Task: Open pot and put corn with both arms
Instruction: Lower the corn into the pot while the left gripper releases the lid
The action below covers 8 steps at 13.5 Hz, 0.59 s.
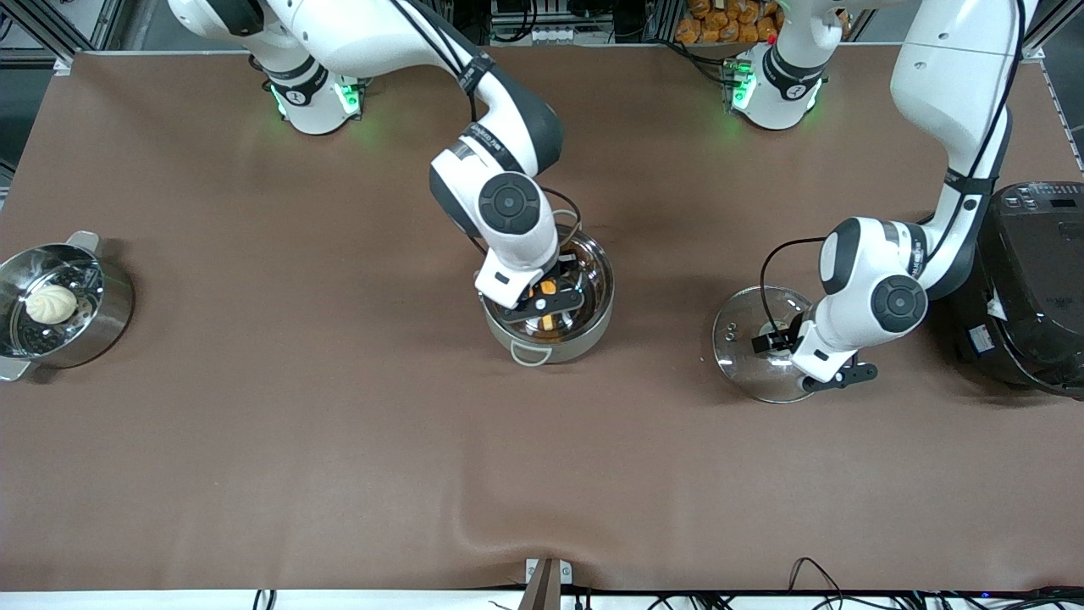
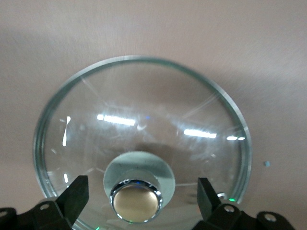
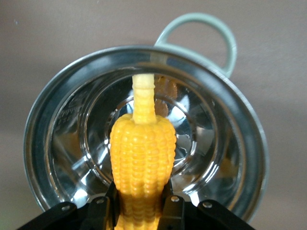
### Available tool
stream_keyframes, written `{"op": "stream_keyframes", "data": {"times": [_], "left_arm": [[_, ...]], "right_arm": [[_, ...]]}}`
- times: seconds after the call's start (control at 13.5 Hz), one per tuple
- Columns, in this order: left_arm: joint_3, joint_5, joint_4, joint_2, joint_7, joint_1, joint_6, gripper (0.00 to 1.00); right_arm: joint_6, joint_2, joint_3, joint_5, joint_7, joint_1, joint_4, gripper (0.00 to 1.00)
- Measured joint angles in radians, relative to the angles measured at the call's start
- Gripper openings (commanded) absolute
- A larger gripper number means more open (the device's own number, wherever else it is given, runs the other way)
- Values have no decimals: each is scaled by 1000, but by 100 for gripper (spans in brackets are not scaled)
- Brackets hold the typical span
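Observation:
Next, my right gripper releases the yellow corn inside the shiny steel pot (image 1: 550, 290) (image 3: 146, 136), setting it free somewhere around the middle of the pot's bottom.
The shiny steel pot (image 1: 584, 288) stands open at the table's middle; it also shows in the right wrist view (image 3: 62, 124). My right gripper (image 1: 546, 309) is over the pot, shut on the yellow corn (image 3: 143, 153), whose pale stalk points down into the pot. The corn shows as orange bits between the fingers in the front view (image 1: 547, 288). The glass lid (image 1: 745, 339) lies flat on the table toward the left arm's end. My left gripper (image 2: 141, 194) is open just above the lid (image 2: 144, 120), its fingers on either side of the tan knob (image 2: 136, 203) without touching it.
A steel steamer pot (image 1: 110, 313) with a white bun (image 1: 51, 302) stands at the right arm's end. A big black rice cooker (image 1: 1029, 284) stands at the left arm's end, close to the left arm. The brown cloth has a ridge near the front edge.

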Motion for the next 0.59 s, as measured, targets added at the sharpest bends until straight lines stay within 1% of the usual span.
{"op": "stream_keyframes", "data": {"times": [0.22,0.59], "left_arm": [[-4,0,42,-78,-1,0,-69,100],[-5,0,74,-281,-42,0,-219,100]], "right_arm": [[0,15,-1,-4,10,13,0,0],[8,33,-8,-16,10,14,2,0]]}}
